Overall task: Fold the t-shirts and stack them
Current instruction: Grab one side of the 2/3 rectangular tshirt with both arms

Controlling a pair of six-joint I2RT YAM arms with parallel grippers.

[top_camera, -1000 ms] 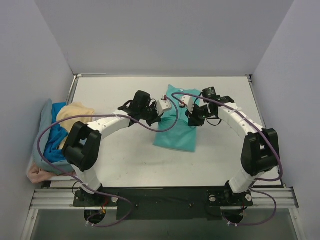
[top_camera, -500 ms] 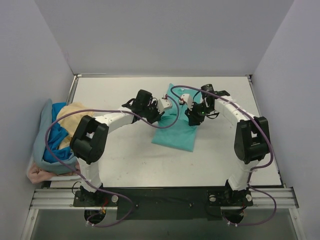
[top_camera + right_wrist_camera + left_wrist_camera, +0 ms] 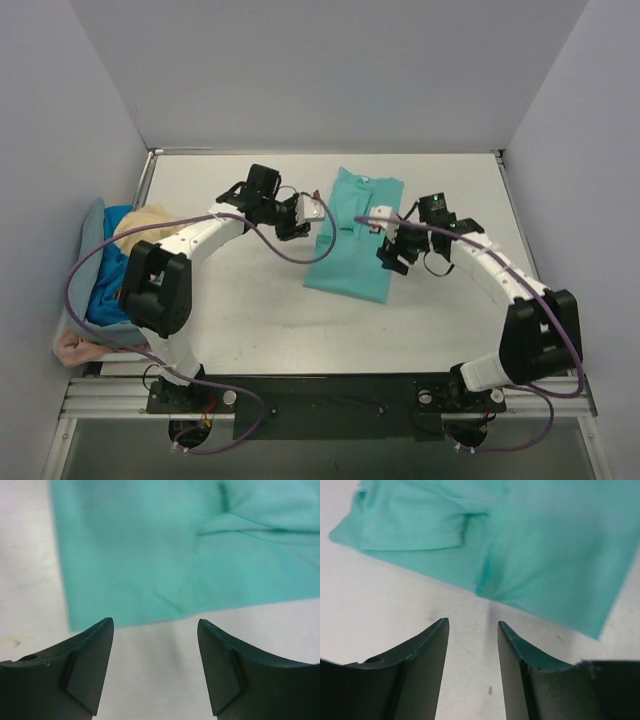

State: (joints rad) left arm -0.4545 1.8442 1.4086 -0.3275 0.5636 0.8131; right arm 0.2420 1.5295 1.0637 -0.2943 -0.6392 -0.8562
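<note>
The teal-green t-shirt has a nearer bottom corner [image 3: 384, 300] [image 3: 75, 626] at the hem end farthest from the collar, and my right gripper should close on it next.
The teal-green t-shirt [image 3: 352, 245] lies flat on the table [image 3: 250, 300], folded into a long narrow strip with its collar toward the back wall. My left gripper [image 3: 313, 209] hovers just off its left edge, open and holding nothing. The left wrist view shows bare table between the fingers [image 3: 427, 645] and the shirt [image 3: 545, 545] ahead, a sleeve folded in. My right gripper [image 3: 383, 222] stands open at the shirt's right edge. In the right wrist view its gripper [image 3: 155, 625] frames bare table, with the cloth [image 3: 150, 555] just beyond.
A heap of other t-shirts sits against the left wall: grey-blue [image 3: 85, 250], bright blue [image 3: 108, 285], tan-yellow [image 3: 150, 222] and pink [image 3: 72, 348]. Grey walls close in the table on three sides. Purple cables loop from both arms.
Both grippers were shut on the teal shirt's folded edges; they have opened, let go and drawn back, the left one leftward, the right one rightward and nearer. The shirt now lies flat.
</note>
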